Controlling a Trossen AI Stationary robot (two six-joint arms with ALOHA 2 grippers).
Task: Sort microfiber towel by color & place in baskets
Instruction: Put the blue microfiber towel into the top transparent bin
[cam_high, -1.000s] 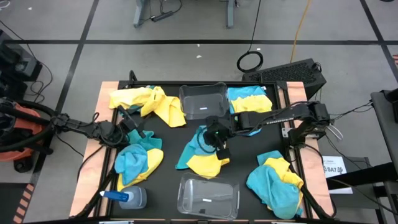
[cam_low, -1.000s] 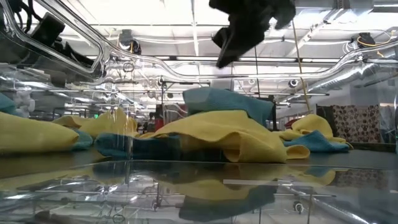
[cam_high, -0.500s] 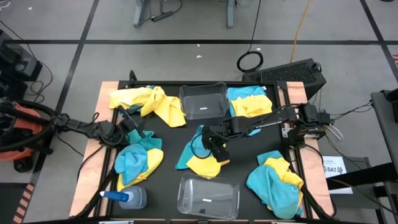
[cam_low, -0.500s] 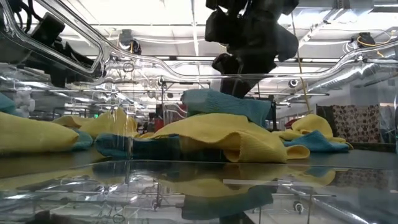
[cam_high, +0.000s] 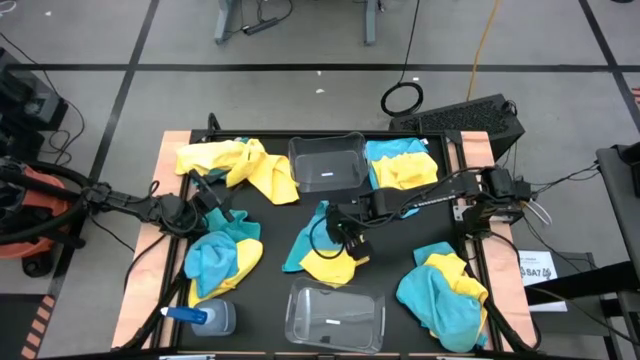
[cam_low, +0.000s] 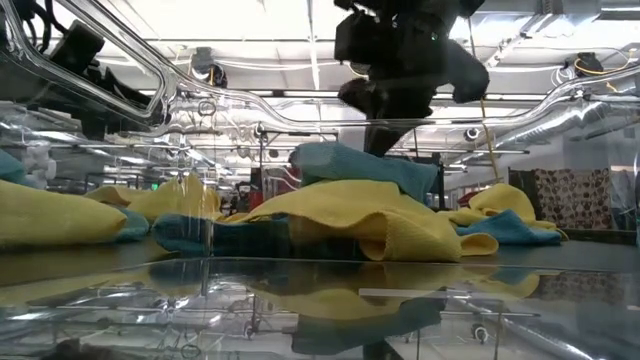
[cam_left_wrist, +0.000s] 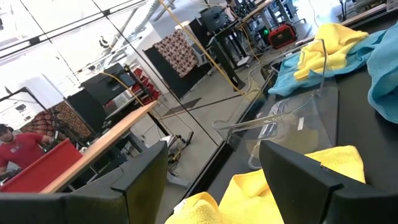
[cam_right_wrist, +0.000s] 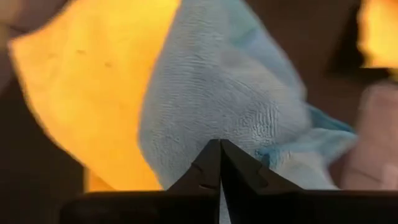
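The turquoise towel lies loose under my right gripper's closed fingers, so I need to open them, reach lower and pinch its fold (cam_right_wrist: 214, 129) before lifting it.
Yellow and turquoise microfiber towels lie in several piles on the black table. My right gripper (cam_high: 344, 230) is shut over the middle pile (cam_high: 322, 252), on its turquoise towel (cam_right_wrist: 217, 87), which rests on a yellow one (cam_low: 350, 215). My left gripper (cam_high: 207, 196) waits open at the table's left, between the far-left pile (cam_high: 238, 165) and the near-left pile (cam_high: 222, 258). One clear basket (cam_high: 327, 163) stands at the far edge and another (cam_high: 335, 316) at the near edge, both holding no towel. My right gripper pinches the turquoise towel at a raised fold on top of the middle pile (cam_right_wrist: 231, 134), with the fingertips (cam_right_wrist: 211, 163) closed together. It comes from above, slanting in from the table's right. The towel still lies on the yellow one beneath; how many layers are caught I cannot tell.
More mixed piles lie far right (cam_high: 402, 163) and near right (cam_high: 443, 290). A clear spray bottle with a blue cap (cam_high: 202, 317) lies at the near left corner. The middle pile's yellow towel reaches the near basket's rim.
My right gripper has come down from above onto the middle pile, moving a little toward the near edge, and now sits on the turquoise towel. The pile's yellow towel has shifted slightly under it.
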